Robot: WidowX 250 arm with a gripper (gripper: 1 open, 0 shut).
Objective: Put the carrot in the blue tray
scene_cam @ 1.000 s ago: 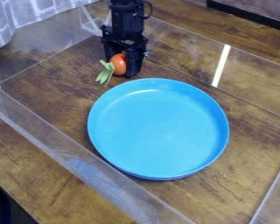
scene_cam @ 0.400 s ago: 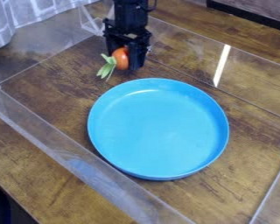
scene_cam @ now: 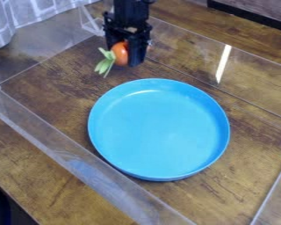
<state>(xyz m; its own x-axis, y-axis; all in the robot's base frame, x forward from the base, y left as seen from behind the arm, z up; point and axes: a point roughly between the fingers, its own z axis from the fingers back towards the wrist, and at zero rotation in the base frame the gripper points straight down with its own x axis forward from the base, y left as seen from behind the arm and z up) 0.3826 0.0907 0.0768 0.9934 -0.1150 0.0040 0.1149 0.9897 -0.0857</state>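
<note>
The robot's gripper should set the carrot down in the blue tray, just inside the rim [scene_cam: 126,109] nearest to the gripper.
The small orange carrot [scene_cam: 117,55] with its green leafy top [scene_cam: 104,64] hangs between the black fingers of my gripper [scene_cam: 126,53], which is shut on it and points straight down. The carrot is lifted off the wooden table, its green end sticking out to the lower left. The big round blue tray [scene_cam: 160,128] lies flat in the middle of the table, below and to the right of the gripper, with nothing in it.
A clear plastic wall [scene_cam: 61,141] runs along the left and front of the wooden tabletop [scene_cam: 49,97]. A bright strip of reflected light [scene_cam: 223,63] lies on the table to the right of the gripper.
The gripper has risen with the carrot in it, lifting the carrot off the table. The blue tray has not moved.
</note>
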